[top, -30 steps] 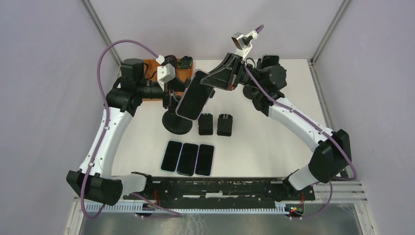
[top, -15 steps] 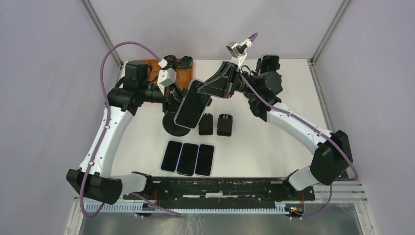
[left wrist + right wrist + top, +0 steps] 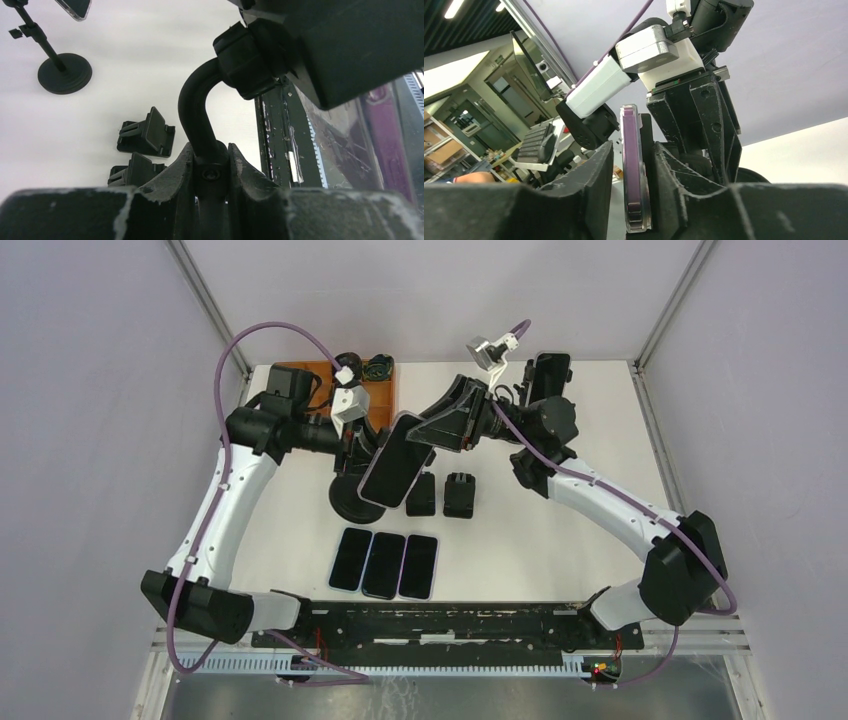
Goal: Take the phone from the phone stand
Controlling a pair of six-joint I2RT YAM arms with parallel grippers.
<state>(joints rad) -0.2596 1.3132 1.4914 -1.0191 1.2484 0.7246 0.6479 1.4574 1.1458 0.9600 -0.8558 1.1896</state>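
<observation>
The phone's purple edge slants in my right gripper with a gap beside a finger, so next I open, turn square and pinch the phone's top end (image 3: 411, 426).
The phone (image 3: 392, 462), dark-screened in a clear case with a purple edge, sits tilted on the black phone stand, whose round base (image 3: 352, 502) is held up off the white table. My left gripper (image 3: 358, 440) is shut on the stand's curved neck (image 3: 197, 115), seen close in the left wrist view (image 3: 211, 172). My right gripper (image 3: 420, 432) straddles the phone's top end. In the right wrist view (image 3: 634, 146) the phone (image 3: 634, 185) stands edge-on between the fingers. The right finger touches its back and a narrow gap shows beside the left finger (image 3: 591, 180).
Three phones (image 3: 385, 565) lie flat side by side in front of the stand. Two black holders (image 3: 440, 494) sit to its right. An orange tray (image 3: 300, 375) is at the rear left. A second stand (image 3: 550, 370) is at the rear right. A black rail (image 3: 450, 625) runs along the near edge.
Both grippers, the phone and the stand's top have shifted a little toward the near side. The left arm's wrist has swung right, and the right wrist has dropped lower.
</observation>
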